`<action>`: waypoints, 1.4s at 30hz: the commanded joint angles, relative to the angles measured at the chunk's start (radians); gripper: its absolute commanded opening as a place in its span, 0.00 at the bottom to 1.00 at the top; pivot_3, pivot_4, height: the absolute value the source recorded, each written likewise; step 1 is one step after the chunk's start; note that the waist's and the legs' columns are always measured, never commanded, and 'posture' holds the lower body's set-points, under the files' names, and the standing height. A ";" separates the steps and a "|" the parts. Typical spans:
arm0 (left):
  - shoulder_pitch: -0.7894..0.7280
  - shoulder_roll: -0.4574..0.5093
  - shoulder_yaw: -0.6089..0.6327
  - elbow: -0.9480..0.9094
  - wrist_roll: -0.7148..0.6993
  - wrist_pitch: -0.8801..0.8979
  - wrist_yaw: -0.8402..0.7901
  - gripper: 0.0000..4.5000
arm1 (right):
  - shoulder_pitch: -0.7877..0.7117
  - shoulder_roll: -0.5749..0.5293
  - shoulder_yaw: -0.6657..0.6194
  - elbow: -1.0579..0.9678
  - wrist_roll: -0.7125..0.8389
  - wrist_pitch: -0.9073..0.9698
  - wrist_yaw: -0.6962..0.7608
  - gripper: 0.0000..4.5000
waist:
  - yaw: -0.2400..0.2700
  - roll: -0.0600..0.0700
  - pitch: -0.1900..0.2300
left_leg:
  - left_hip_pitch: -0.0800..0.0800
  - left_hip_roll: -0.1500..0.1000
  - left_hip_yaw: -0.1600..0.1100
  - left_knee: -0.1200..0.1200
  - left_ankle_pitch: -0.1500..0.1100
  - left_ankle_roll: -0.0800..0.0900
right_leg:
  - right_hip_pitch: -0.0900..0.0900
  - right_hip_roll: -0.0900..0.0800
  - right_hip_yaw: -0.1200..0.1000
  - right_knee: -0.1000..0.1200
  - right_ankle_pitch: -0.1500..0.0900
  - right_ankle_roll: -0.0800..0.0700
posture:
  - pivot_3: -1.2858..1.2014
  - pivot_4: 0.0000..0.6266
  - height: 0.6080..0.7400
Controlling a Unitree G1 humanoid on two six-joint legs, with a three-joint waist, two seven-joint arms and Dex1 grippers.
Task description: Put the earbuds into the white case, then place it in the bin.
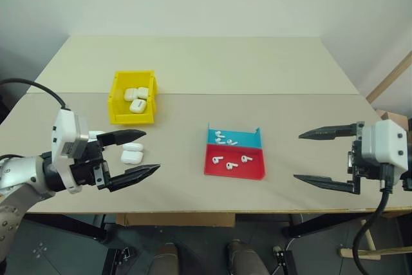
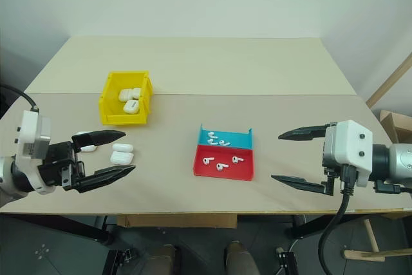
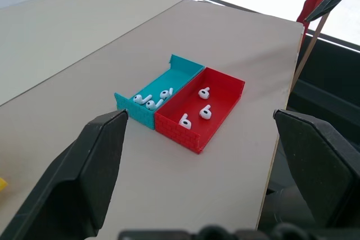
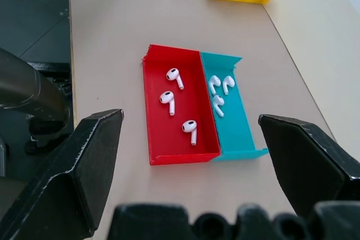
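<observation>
Next, my left gripper grips the sides of the case's body (image 1: 132,158), on the open white case nearest the red-and-blue tray.
One loose white case lies open on the table left of centre, and a second (image 2: 87,141) is partly hidden behind my left fingers. My left gripper (image 1: 152,151) hangs open above them and holds nothing. The yellow bin (image 1: 131,119) behind them holds several cases (image 1: 137,105). Earbuds lie in a red-and-blue tray (image 1: 233,174) at the centre: three in the red half (image 4: 169,99) and three in the blue half (image 4: 219,91). My right gripper (image 1: 297,156) is open and empty, off to the tray's right and pointing at it.
The table's front edge (image 1: 212,210) runs close below both grippers. A seam (image 1: 257,93) crosses the tabletop behind the bin. A wooden strip (image 1: 389,76) leans past the far right corner. Bare tabletop lies between the cases and the tray.
</observation>
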 commanded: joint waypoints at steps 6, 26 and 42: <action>0.008 0.017 0.037 -0.056 -0.016 0.000 0.052 1.00 | -0.017 0.004 -0.013 -0.004 -0.001 -0.034 -0.005 0.99 | 0.000 0.000 0.000 | 0.000 0.000 0.000 0.000 0.000 0.000 | 0.000 0.000 0.000 0.000 0.000 0.000 | 0.52 0.24 1.00; -0.437 0.239 -0.165 -0.011 -0.133 0.590 0.726 1.00 | -0.087 -0.030 0.047 0.039 -0.016 0.021 -0.012 0.99 | -0.001 -0.002 0.000 | 0.000 -0.001 -0.001 0.000 0.000 0.000 | -0.001 0.000 0.000 0.001 0.000 0.001 | 0.52 0.24 1.00; -0.718 0.151 -0.403 0.392 -0.712 0.821 1.487 1.00 | -0.066 -0.028 0.077 -0.029 -0.012 0.137 -0.115 0.99 | 0.002 -0.003 0.000 | 0.000 -0.002 -0.002 0.002 0.000 0.000 | -0.001 -0.001 0.000 0.005 0.000 0.001 | 0.52 0.24 1.00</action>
